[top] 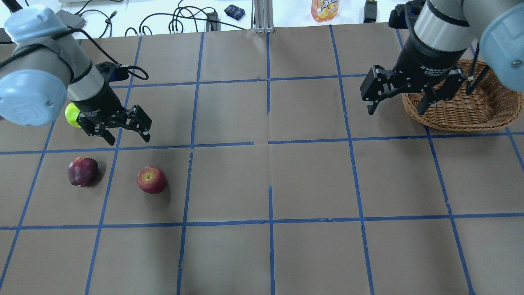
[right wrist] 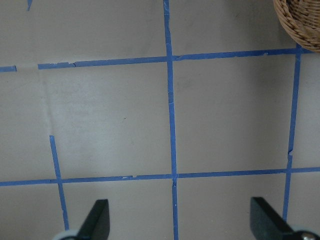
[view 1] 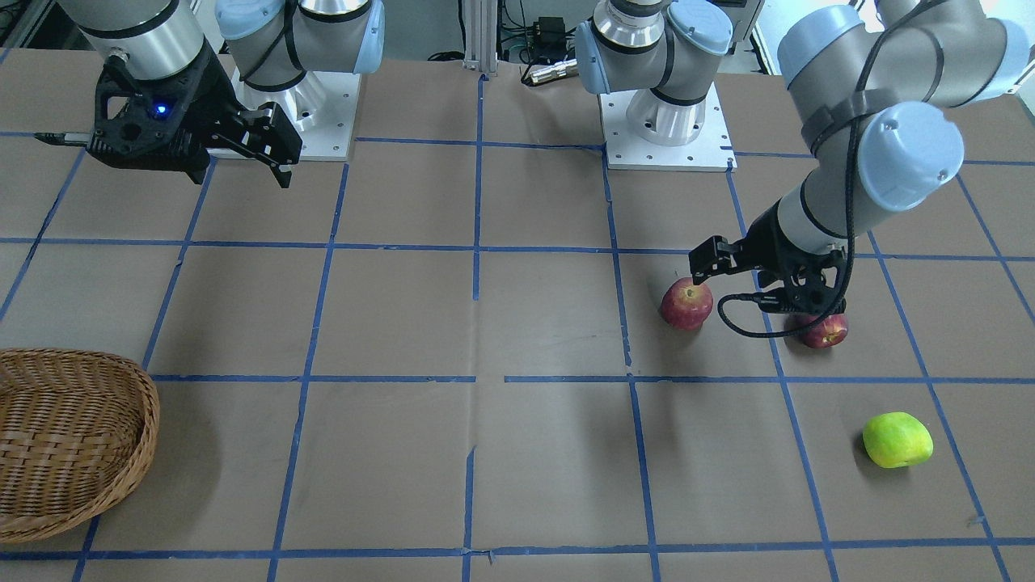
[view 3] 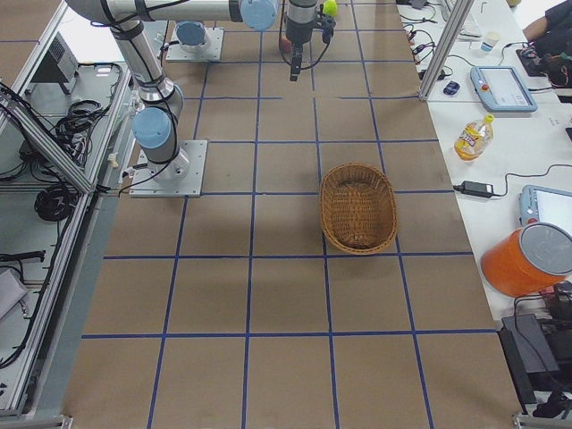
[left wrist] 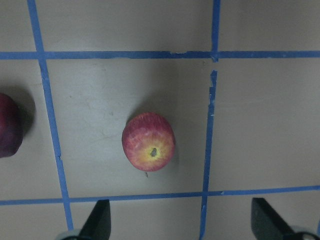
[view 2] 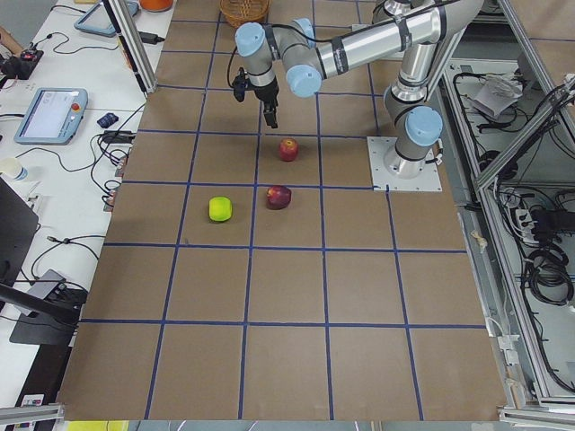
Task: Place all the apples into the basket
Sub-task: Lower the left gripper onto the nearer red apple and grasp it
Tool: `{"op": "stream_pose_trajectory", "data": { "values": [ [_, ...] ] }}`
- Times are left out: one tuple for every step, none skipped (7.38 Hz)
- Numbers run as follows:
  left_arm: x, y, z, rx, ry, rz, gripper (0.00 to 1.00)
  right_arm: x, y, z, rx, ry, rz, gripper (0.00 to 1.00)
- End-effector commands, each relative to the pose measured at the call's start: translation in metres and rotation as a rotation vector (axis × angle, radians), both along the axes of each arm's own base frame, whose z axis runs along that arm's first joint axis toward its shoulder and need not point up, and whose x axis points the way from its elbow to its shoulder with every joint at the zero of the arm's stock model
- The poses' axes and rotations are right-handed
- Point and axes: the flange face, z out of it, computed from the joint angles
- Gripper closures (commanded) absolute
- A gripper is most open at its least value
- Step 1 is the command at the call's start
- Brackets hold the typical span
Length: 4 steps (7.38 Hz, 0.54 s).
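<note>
The apple lying nearest the basket is next, and my left gripper will close around the middle of the red apple [view 1: 686, 305] [left wrist: 148, 141].
The red apple [top: 151, 179] with yellowish flecks, the dark maroon apple [top: 83, 172] and the yellow-green apple [top: 71, 115] lie apart on the table's left side. The arm partly hides the green one. My left gripper [top: 129, 140] is open and empty, hovering just beyond the red apple. In the left wrist view the red apple [left wrist: 148, 141] lies ahead of the open fingertips [left wrist: 97, 220], and the maroon apple [left wrist: 9, 125] is at the left edge. The wicker basket [top: 458, 108] is empty at the far right. My right gripper [top: 395, 111] is open and empty above the table by the basket's left end.
The table is brown paper with a grid of blue tape lines [top: 269, 143]. Cables, a juice bottle [top: 325, 9] and small devices lie on the white bench beyond the far edge. Both arm bases [view 1: 667, 121] stand at the robot's side.
</note>
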Motion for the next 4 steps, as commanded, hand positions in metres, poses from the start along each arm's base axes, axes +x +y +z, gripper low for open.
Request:
{"op": "stream_pose_trajectory", "data": {
  "values": [
    [0.000, 0.018, -0.060, 0.007, 0.002, 0.000, 0.00, 0.000, 0.001, 0.001, -0.002, -0.001, 0.006, 0.00],
    [-0.002, 0.028, -0.077, 0.030, 0.006, -0.002, 0.00, 0.000, 0.001, 0.001, -0.002, 0.000, -0.002, 0.00],
    [-0.001, 0.027, -0.090, 0.010, 0.000, 0.014, 0.00, 0.000, 0.001, 0.000, 0.000, 0.004, -0.001, 0.00],
    [-0.002, 0.034, -0.107, 0.042, 0.007, 0.009, 0.00, -0.001, 0.001, 0.000, 0.002, 0.007, -0.001, 0.00]
  ]
}}
